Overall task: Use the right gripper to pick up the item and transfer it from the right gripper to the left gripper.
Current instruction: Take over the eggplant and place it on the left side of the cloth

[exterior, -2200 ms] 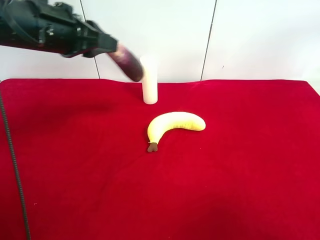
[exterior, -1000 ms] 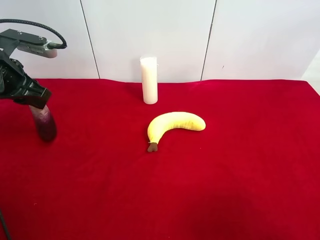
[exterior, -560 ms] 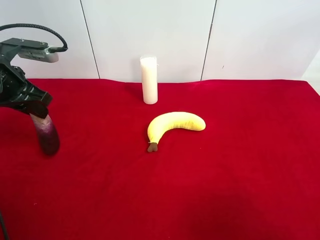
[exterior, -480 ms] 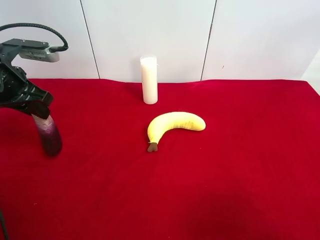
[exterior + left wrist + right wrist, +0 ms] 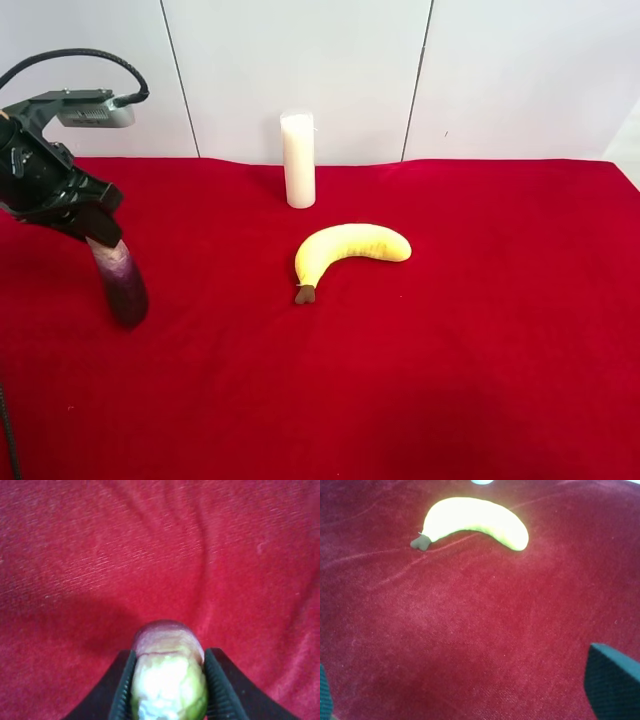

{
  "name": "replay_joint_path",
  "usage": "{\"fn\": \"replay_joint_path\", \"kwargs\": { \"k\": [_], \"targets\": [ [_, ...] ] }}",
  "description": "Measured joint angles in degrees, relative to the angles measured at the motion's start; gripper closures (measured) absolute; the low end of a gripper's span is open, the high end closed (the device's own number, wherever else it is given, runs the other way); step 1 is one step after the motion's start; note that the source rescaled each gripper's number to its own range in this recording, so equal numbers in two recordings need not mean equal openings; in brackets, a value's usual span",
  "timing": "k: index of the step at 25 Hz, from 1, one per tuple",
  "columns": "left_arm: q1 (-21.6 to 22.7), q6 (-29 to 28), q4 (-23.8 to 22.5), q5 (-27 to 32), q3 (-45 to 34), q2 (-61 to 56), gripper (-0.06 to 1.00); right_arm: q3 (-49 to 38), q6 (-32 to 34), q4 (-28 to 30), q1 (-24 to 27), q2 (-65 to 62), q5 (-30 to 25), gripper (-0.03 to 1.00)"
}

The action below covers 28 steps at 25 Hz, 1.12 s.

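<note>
Next, I release the eggplant, now hanging nearly upright, from my left gripper on the bare red cloth off the banana's brown tip [image 5: 135, 299].
The item, a dark purple eggplant [image 5: 122, 280], hangs nearly upright from the all-black left gripper [image 5: 95, 228] at the exterior high view's left. Its lower end is close to the red cloth; I cannot tell whether it touches. In the left wrist view the eggplant's green and lilac end [image 5: 167, 680] sits squeezed between the two black fingers [image 5: 122, 680] of the left gripper [image 5: 169, 654]. The right gripper [image 5: 470, 690] does not appear in the exterior high view. In its own wrist view it is open, its dark fingers [image 5: 612, 680] far apart over bare cloth, with nothing between them.
A yellow banana [image 5: 350, 248] lies mid-table and also appears in the right wrist view as the banana [image 5: 475, 520] beyond the open fingers. A white pillar candle [image 5: 298, 160] stands at the back. The red cloth [image 5: 480, 350] covers the table, with white wall panels behind.
The left gripper, holding the eggplant, has swung from high near the candle down to the left side, then drifted right and lower over the cloth. Banana and candle have not moved.
</note>
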<state>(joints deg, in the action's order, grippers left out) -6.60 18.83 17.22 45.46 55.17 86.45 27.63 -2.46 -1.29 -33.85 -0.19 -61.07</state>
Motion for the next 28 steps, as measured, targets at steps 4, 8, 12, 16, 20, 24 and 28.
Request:
{"fn": "replay_joint_path", "kwargs": {
  "k": [4, 8, 12, 16, 20, 24, 28],
  "targets": [
    [0.0, 0.2, 0.3, 1.3, 0.4, 3.5, 0.94, 0.0, 0.0, 0.0, 0.0, 0.0, 0.0, -0.03],
    [0.0, 0.2, 1.2, 0.7, 1.0, 5.9, 0.94, 0.0, 0.0, 0.0, 0.0, 0.0, 0.0, -0.03],
    [0.0, 0.2, 1.8, -0.4, 1.3, 7.9, 0.94, 0.0, 0.0, 0.0, 0.0, 0.0, 0.0, -0.03],
    [0.0, 0.2, 1.8, -0.7, 1.3, 9.7, 0.94, 0.0, 0.1, 0.0, 0.0, 0.0, 0.0, -0.03],
    [0.0, 0.2, 1.7, -2.1, 1.1, 9.9, 0.94, 0.0, 0.1, 0.0, 0.0, 0.0, 0.0, -0.03],
    [0.0, 0.2, 1.7, -2.6, 1.1, 10.1, 0.94, 0.0, 0.1, 0.0, 0.0, 0.0, 0.0, -0.03],
    [0.0, 0.2, 1.7, -2.8, 1.1, 10.1, 0.94, 0.0, 0.1, 0.0, 0.0, 0.0, 0.0, -0.03]
  ]
}}
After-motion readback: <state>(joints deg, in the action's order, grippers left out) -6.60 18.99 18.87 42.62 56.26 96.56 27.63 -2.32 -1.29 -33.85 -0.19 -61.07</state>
